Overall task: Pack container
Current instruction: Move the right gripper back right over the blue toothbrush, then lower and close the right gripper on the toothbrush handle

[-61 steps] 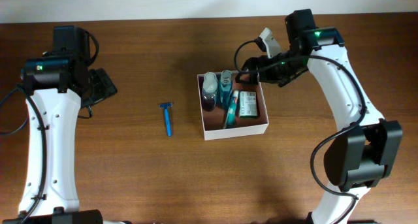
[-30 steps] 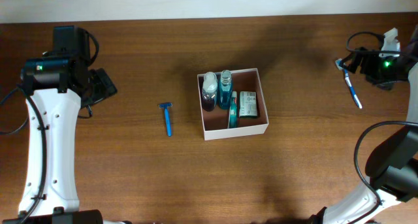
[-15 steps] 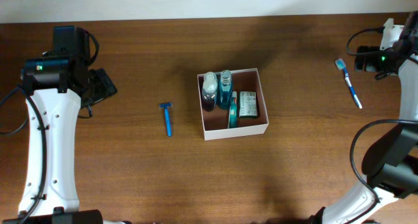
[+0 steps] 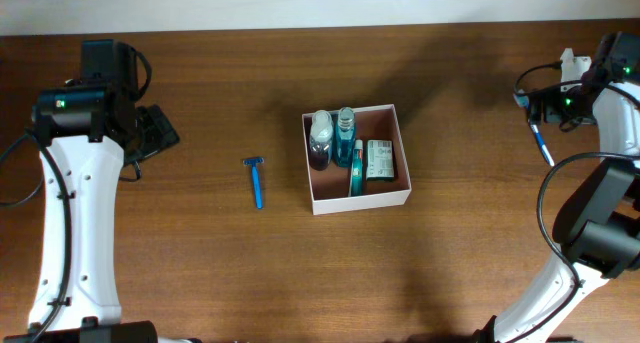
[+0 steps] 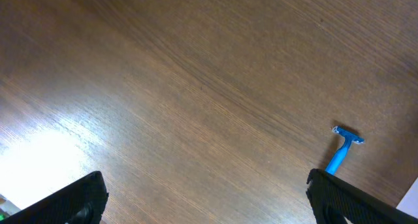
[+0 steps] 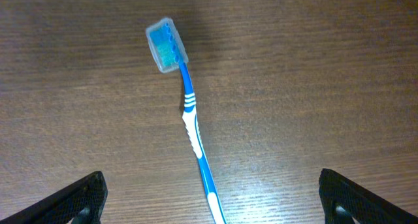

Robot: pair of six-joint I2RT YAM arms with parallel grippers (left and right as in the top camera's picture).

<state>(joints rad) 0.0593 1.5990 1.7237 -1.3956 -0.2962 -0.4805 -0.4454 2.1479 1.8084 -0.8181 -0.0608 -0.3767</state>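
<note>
I need to close my right gripper on the blue toothbrush, on the handle's blue part (image 4: 538, 136) (image 6: 202, 161) just beyond its white middle, away from the bristles.
The container (image 4: 362, 203), a shallow white-walled box with a pinkish inside, sits mid-table and holds two bottles (image 4: 320, 138), a teal tube (image 4: 356, 171) and a green-and-white packet (image 4: 379, 159). A blue razor (image 4: 256, 181) lies on the wood to its left; it also shows in the left wrist view (image 5: 342, 148). A blue toothbrush (image 4: 544, 149) (image 6: 194, 123) lies at the far right. My right gripper (image 4: 536, 107) (image 6: 215, 204) hovers open over it, straddling the handle without touching. My left gripper (image 4: 160, 133) (image 5: 209, 204) hangs open and empty at the far left.
The table's back edge runs along the top of the overhead view, against a white wall (image 4: 300, 3). Bare wood lies between the razor and my left arm (image 4: 75, 183). My right arm (image 4: 600, 223) curves down the right edge.
My right arm swung from above the container to the far right and settled over the toothbrush handle. The left arm, razor and container stayed put.
</note>
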